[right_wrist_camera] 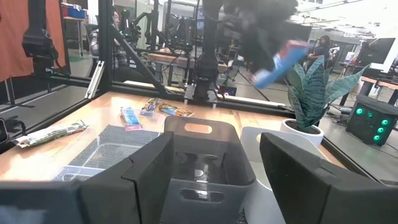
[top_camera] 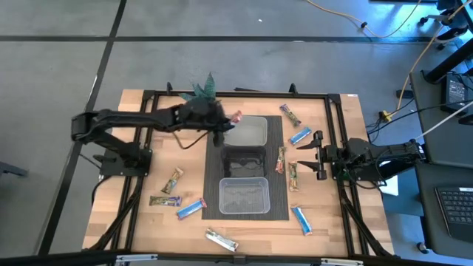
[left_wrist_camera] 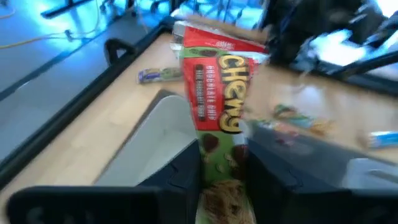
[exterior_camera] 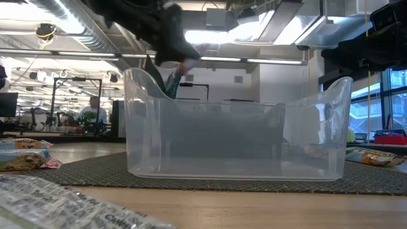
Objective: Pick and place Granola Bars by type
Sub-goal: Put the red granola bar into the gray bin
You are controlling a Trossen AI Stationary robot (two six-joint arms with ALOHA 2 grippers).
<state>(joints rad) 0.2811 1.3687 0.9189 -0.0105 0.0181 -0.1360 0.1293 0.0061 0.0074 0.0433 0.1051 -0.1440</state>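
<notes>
My left gripper will release the red-and-green granola bar on the bottom of the pale far bin (top_camera: pixel 249 134) (left_wrist_camera: pixel 183 154).
My left gripper (top_camera: pixel 225 123) is shut on a red-and-green wrapped granola bar (top_camera: pixel 235 117) above the left rim of the pale far bin (top_camera: pixel 255 133); it also shows high in the low view (exterior_camera: pixel 172 44). The bar fills the left wrist view (left_wrist_camera: pixel 221 93). My right gripper (top_camera: pixel 316 155) is open and empty at the table's right side, its fingers wide apart in the right wrist view (right_wrist_camera: pixel 214 168). Other bars lie flat on the table: some right of the bins (top_camera: pixel 299 136), (top_camera: pixel 293 176), some at the near left (top_camera: pixel 191 208), (top_camera: pixel 165 200). My left gripper pinches the bar's green end (left_wrist_camera: pixel 222 155) between its two fingers (left_wrist_camera: pixel 186 171). The fingers lie along the bar, which sticks out ahead of them with its red end (left_wrist_camera: pixel 214 40) farthest off. The bar is lifted clear, over the pale bin's rim (left_wrist_camera: pixel 168 118).
Three bins stand in a row on a dark mat (top_camera: pixel 279 170): the pale far one, a dark middle one (top_camera: pixel 244 157), a clear near one (top_camera: pixel 244 196) that fills the low view (exterior_camera: pixel 235 140). A potted plant (top_camera: pixel 203 89) stands just behind my left gripper. A black frame (top_camera: pixel 336 133) rims the table.
</notes>
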